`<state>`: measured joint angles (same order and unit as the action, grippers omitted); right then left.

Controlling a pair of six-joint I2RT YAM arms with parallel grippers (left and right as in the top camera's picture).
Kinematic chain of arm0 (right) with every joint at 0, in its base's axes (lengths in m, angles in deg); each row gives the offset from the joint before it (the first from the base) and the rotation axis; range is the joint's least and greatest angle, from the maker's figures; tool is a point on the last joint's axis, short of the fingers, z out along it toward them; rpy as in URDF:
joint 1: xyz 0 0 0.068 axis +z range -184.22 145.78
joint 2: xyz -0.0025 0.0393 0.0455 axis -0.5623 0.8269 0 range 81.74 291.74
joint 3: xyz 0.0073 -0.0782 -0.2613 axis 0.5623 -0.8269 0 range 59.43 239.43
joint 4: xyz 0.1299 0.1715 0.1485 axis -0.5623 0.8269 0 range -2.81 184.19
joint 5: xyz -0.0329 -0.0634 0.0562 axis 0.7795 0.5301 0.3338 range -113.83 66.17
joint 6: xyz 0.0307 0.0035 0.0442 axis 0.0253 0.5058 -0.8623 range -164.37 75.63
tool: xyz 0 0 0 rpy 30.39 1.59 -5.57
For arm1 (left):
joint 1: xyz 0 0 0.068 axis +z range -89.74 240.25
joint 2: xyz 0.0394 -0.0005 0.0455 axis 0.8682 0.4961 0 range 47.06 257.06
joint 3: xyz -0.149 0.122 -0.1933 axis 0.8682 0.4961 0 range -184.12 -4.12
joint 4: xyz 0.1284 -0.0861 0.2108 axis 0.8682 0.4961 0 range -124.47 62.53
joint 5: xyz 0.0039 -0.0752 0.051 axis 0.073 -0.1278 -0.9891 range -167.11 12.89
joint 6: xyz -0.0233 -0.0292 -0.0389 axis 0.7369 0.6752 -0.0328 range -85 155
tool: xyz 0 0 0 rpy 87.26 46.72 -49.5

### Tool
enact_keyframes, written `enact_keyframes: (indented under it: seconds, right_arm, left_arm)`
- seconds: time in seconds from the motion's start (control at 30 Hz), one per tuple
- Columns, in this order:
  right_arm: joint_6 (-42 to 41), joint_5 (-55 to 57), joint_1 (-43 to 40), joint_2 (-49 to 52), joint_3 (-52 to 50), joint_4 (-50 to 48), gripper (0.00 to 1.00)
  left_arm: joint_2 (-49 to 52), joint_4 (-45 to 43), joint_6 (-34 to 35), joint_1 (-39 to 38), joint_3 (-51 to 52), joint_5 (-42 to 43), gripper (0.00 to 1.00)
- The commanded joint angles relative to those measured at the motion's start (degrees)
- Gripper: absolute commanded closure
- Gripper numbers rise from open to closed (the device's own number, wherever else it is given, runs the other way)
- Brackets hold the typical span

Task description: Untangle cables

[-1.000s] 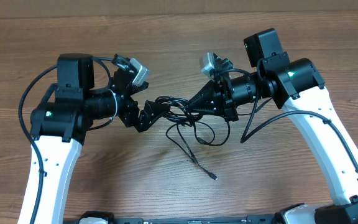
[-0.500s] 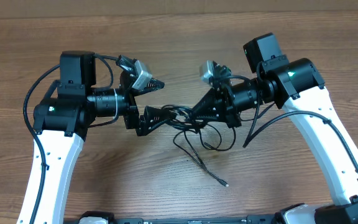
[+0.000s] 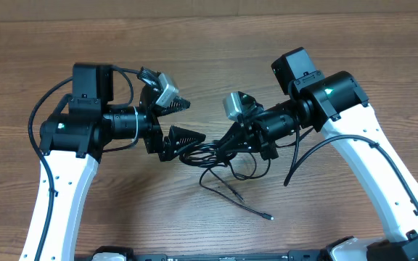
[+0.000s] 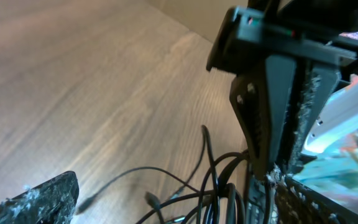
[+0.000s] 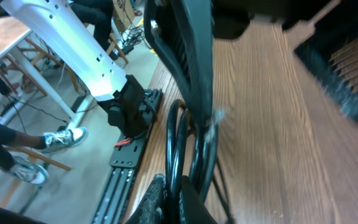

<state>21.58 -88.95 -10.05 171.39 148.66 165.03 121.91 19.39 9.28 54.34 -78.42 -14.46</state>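
Observation:
My left gripper will grab the looped end of the black cables (image 3: 185,155) (image 4: 219,208) on the side that faces away from my right gripper.
The cables (image 3: 210,154) are thin black cords looped together at the table's middle. One loose plug end (image 3: 269,216) trails toward the front. My right gripper (image 3: 226,143) is shut on a few strands of the bundle. In the right wrist view its fingertips (image 5: 160,200) pinch the cables (image 5: 178,143). My left gripper (image 3: 189,120) stands wide open just left of the bundle and touches nothing. Its lower finger (image 3: 183,135) is beside the loops. In the left wrist view the cables (image 4: 216,186) lie between its spread fingers (image 4: 39,199), with the right gripper (image 4: 272,168) close ahead.
Thick black arm cables (image 3: 307,148) hang by the right arm, and another loops off the left arm (image 3: 38,112). The wooden table (image 3: 209,43) stretches behind both arms. The arms' mounting rail (image 5: 126,152) runs along the table's edge.
The right gripper has moved left and toward the front, dragging the bundle with it. The loose plug end has slid right and forward. The left wrist has turned, its fingers now spread beside the loops.

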Motion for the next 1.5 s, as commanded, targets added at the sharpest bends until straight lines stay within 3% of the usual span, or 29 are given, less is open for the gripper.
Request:
enact_keyframes:
  seconds: [0.0,0.4,0.67,0.93,1.47]
  right_arm:
    - [2.0,-1.2,0.3,-0.1,-0.1,-1.5,0.96]
    - [2.0,-1.6,0.3,-0.1,-0.1,-6.4,0.96]
    - [1.4,-1.6,0.3,-0.1,-0.1,-8.2,0.96]
    - [1.4,-2.1,0.3,-0.1,-0.1,-8.4,0.96]
    - [1.4,-2.0,0.2,-0.2,-0.1,-9.5,0.96]
  left_arm:
    - [1.7,3.5,-0.9,-0.3,-1.2,-1.4,0.0]
    - [2.8,12.4,-1.3,-2.7,-1.2,-1.1,0.05]
    - [2.8,13.2,-1.3,-7.2,-1.2,-2.1,0.06]
    - [2.8,13.8,3.6,-7.3,-1.2,-6.2,0.25]
    - [2.8,18.6,3.6,-7.3,-1.2,-9.2,0.38]
